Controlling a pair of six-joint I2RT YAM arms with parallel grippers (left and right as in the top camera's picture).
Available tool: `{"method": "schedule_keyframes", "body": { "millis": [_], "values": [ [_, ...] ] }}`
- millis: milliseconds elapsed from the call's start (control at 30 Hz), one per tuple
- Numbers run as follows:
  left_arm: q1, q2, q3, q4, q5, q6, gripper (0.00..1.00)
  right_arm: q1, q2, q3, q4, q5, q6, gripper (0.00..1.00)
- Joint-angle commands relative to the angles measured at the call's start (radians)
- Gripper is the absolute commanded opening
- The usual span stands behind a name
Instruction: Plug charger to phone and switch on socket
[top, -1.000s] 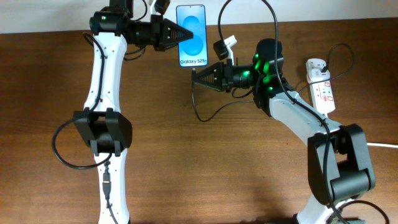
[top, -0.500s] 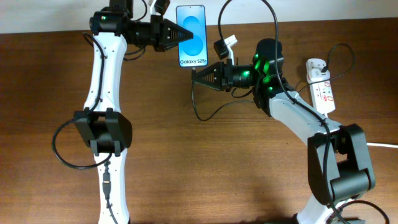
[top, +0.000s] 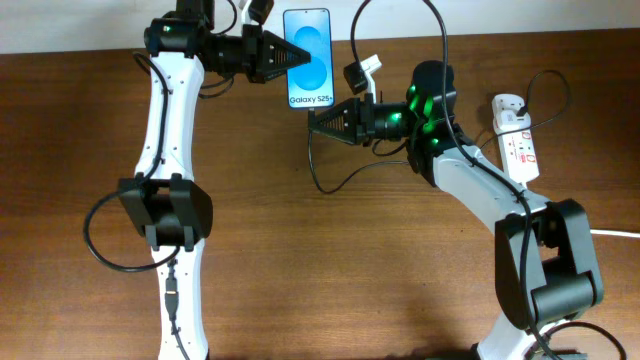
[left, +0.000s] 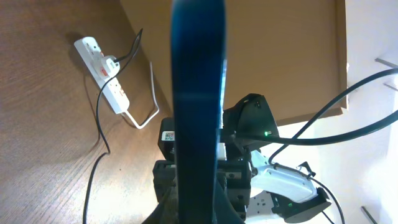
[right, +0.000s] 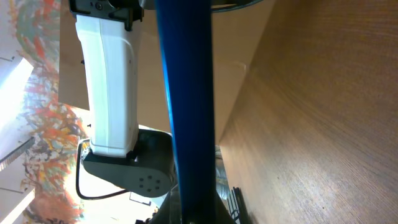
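Next, I release the phone from my left gripper on the table (top: 330, 163) beside the charger cable's loop, near my right gripper's fingers. The phone is now held off the table.
The phone (top: 308, 50), blue screen up, is held off the table at the back by my left gripper (top: 291, 57), which is shut on its left edge. In the left wrist view it shows edge-on (left: 198, 93) between the fingers. My right gripper (top: 313, 117) is shut just below the phone's "Galaxy" end, and the thin black charger cable (top: 318, 175) hangs from its tip and loops back to the right. The connector tip is hidden. In the right wrist view the phone's blue edge (right: 186, 93) runs straight up from the jaws. The white socket (top: 517, 135) lies at the right.
The socket also shows in the left wrist view (left: 106, 68), with a black plug and a white cord. A thick black robot cable (top: 400, 20) arches over the right arm. The pale wall edge (top: 560, 15) bounds the table at the back.
My right gripper has not moved. The left gripper and the phone have not moved.
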Motion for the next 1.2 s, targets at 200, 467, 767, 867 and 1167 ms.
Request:
{"method": "schedule_keyframes", "body": {
  "millis": [200, 467, 767, 867, 1167],
  "values": [
    [-0.014, -0.037, 0.020, -0.023, 0.045, 0.055, 0.00, -0.025, -0.012, 0.070, 0.006, -0.033, 0.031, 0.04],
    [-0.024, -0.037, 0.020, -0.032, 0.044, 0.055, 0.00, -0.062, -0.011, 0.075, 0.006, -0.023, 0.027, 0.08],
    [-0.027, -0.037, 0.020, -0.039, 0.045, 0.055, 0.00, -0.047, -0.011, 0.077, 0.006, 0.060, 0.027, 0.07],
    [-0.027, -0.037, 0.020, -0.084, 0.044, 0.055, 0.00, -0.034, -0.011, 0.077, 0.006, 0.123, 0.027, 0.04],
    [-0.027, -0.037, 0.020, -0.140, -0.023, 0.055, 0.00, -0.042, -0.011, 0.077, 0.006, 0.123, 0.012, 0.47]
  ]
}}
